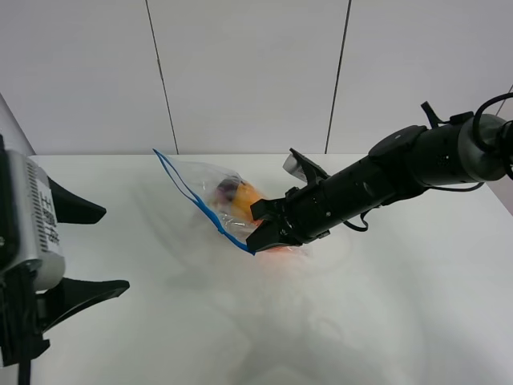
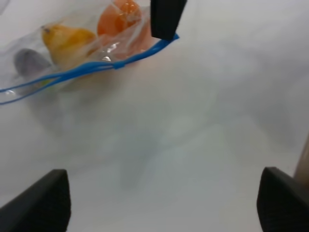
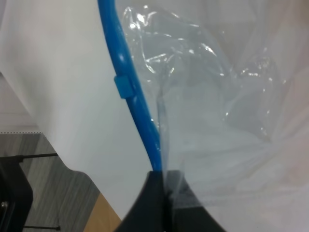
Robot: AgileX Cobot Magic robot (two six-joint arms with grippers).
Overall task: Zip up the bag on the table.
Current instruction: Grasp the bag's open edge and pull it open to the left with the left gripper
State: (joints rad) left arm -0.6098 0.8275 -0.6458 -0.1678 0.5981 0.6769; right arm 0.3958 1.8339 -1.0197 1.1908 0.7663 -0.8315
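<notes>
My left gripper needs to next close on the blue zip's near end [image 1: 236, 241] [image 2: 143, 56] on the clear bag, beside the fingers of my right gripper.
The clear bag [image 1: 216, 183] lies on the white table [image 1: 337, 321], tilted up, with its blue zip strip [image 1: 196, 200] along the edge facing the left arm. Orange [image 2: 120, 14], yellow [image 2: 67, 41] and dark purple [image 2: 29, 60] fruit show through it. My right gripper [image 1: 258, 234] is shut on the near end of the zip strip; in the right wrist view the closed fingertips [image 3: 161, 198] pinch the strip [image 3: 133, 104] below a small blue slider [image 3: 123, 87]. My left gripper [image 1: 116, 249] is open and empty, well left of the bag; in the left wrist view [image 2: 159, 203] it is open too.
A grey panelled wall [image 1: 248, 72] stands behind the table's far edge. The right arm [image 1: 401, 168] stretches in from the right above the table. Bare tabletop lies between the left gripper and the bag.
</notes>
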